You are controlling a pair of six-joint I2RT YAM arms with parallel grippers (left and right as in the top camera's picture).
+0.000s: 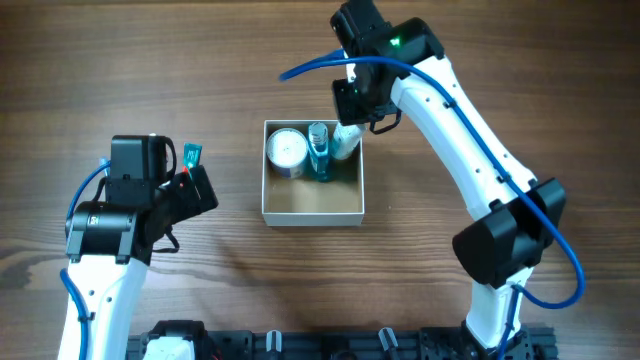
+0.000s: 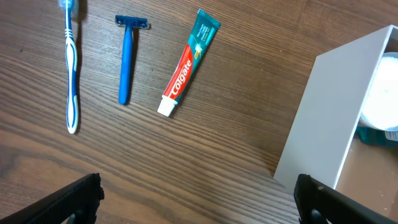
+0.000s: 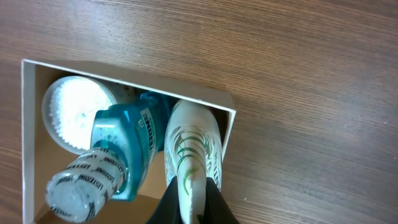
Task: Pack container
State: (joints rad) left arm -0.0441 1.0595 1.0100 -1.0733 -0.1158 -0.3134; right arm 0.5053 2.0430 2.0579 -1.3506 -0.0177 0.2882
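Observation:
The Colgate toothpaste tube is next for my left gripper, which should go there and close on the tube's red middle (image 1: 184, 171) (image 2: 186, 66), just below its teal part.
The container (image 1: 313, 212) is a shallow white-walled box with a tan inside, at the table's middle; it also shows in the left wrist view (image 2: 336, 118) and the right wrist view (image 3: 28, 130). In it stand a round white-lidded jar (image 1: 287, 150), a teal mouthwash bottle (image 1: 319, 148) and a white tube with green swirls (image 1: 345, 141). My right gripper (image 3: 194, 205) is shut on the white tube (image 3: 189, 146) at the box's far right corner. My left gripper (image 2: 199, 199) is open and empty above the toothbrush, razor and toothpaste left of the box.
A toothbrush (image 2: 72, 68), a blue razor (image 2: 127, 59) and a Colgate toothpaste tube (image 2: 188, 62) lie side by side on the wood left of the box. The toothpaste tip (image 1: 192, 155) peeks out by the left arm in the overhead view.

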